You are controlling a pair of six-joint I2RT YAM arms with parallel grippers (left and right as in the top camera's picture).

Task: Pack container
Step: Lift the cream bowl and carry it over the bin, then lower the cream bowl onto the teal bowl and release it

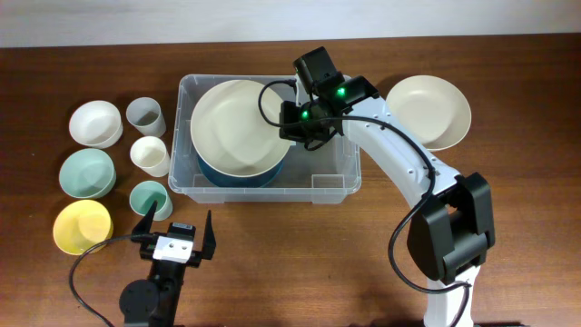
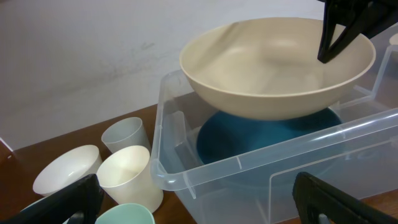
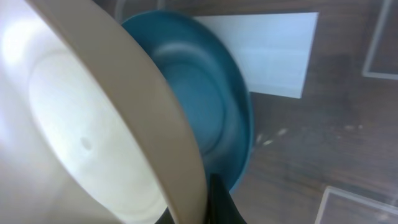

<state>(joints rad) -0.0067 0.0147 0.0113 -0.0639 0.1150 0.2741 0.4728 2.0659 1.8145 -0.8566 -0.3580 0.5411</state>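
Note:
The large cream bowl, now held tilted just above the blue bowl, will be released by my right gripper in the blue bowl inside the clear plastic container [image 1: 241, 145] [image 3: 180, 112].
The clear plastic container [image 1: 334, 182] stands mid-table with a blue bowl [image 1: 238, 174] in it; the bowl also shows in the left wrist view [image 2: 267, 140] and the right wrist view [image 3: 205, 106]. My right gripper [image 1: 292, 127] is shut on the rim of a large cream bowl [image 1: 238, 123] and holds it tilted just above the blue bowl, inside the container. The cream bowl fills the left part of the right wrist view [image 3: 81, 137] and shows in the left wrist view [image 2: 273, 68]. My left gripper [image 1: 178, 234] is open and empty in front of the container [image 2: 205, 168].
Left of the container stand a grey cup [image 1: 145, 115], a cream cup [image 1: 150, 155], a teal cup [image 1: 149, 199], a white bowl [image 1: 95, 123], a mint bowl [image 1: 87, 173] and a yellow bowl [image 1: 82, 227]. A second cream bowl [image 1: 428, 111] sits right of the container.

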